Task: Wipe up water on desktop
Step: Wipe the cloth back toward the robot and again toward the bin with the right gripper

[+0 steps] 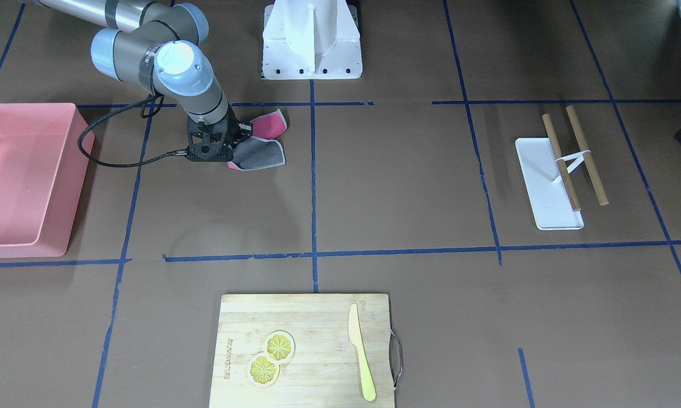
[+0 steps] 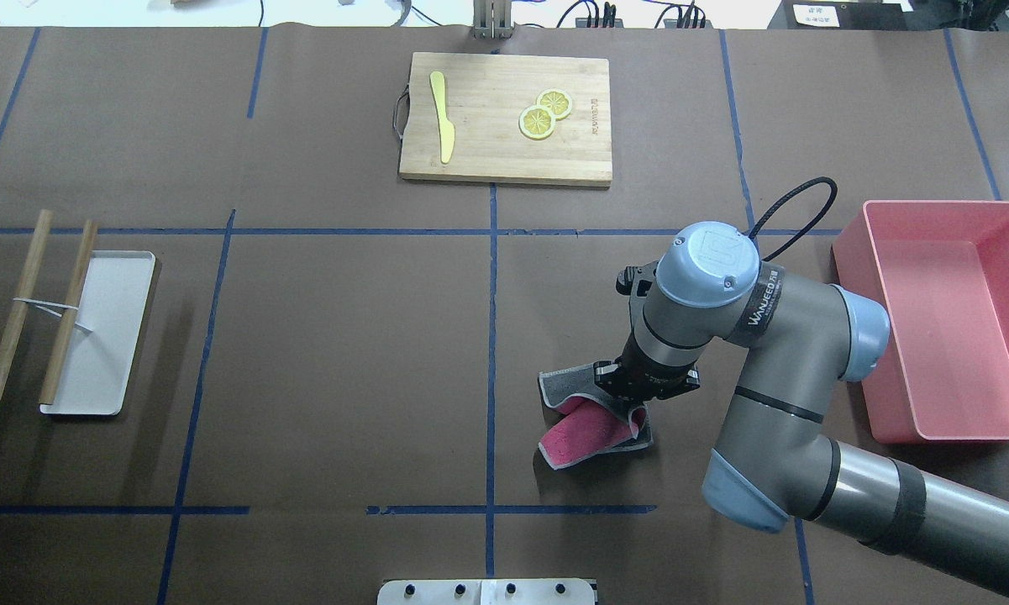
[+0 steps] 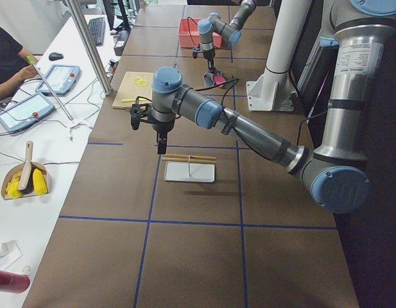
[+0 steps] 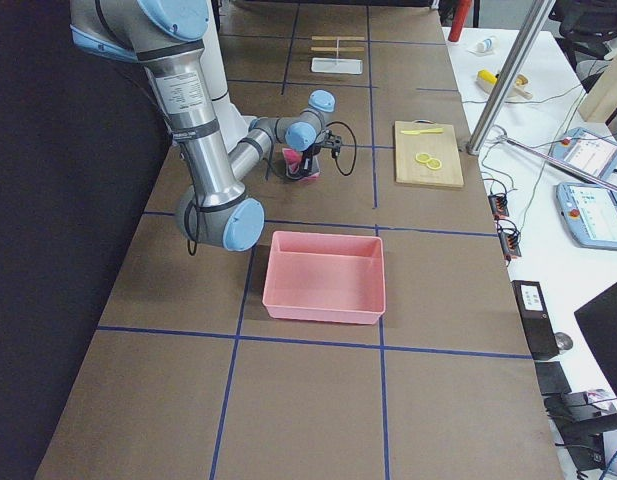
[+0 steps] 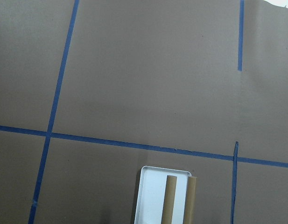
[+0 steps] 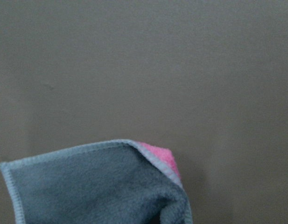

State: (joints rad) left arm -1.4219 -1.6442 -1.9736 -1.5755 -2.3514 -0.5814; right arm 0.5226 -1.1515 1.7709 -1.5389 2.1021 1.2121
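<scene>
Next, I let go of the grey and pink cloth with my right gripper above the pink bin (image 1: 11,185).
The desktop (image 2: 344,353) is a wide dark-brown surface with blue tape lines; I see no water on it. A grey and pink cloth (image 2: 588,424) lies bunched and folded on it right of centre, also in the front view (image 1: 261,153) and the right wrist view (image 6: 97,186). My right gripper (image 2: 630,402) points straight down and is shut on the cloth's near edge, low on the desktop. My left gripper (image 3: 160,146) shows in the exterior left view and at the right edge of the front view, hanging above the white tray; I cannot tell if it is open or shut.
A pink bin (image 2: 949,204) stands at the right edge, close to the right arm's elbow. A bamboo cutting board (image 2: 487,160) with a yellow knife (image 2: 443,126) and lemon slices (image 2: 544,113) is at the far middle. A white tray (image 2: 113,336) with two wooden sticks (image 2: 67,311) is at the left.
</scene>
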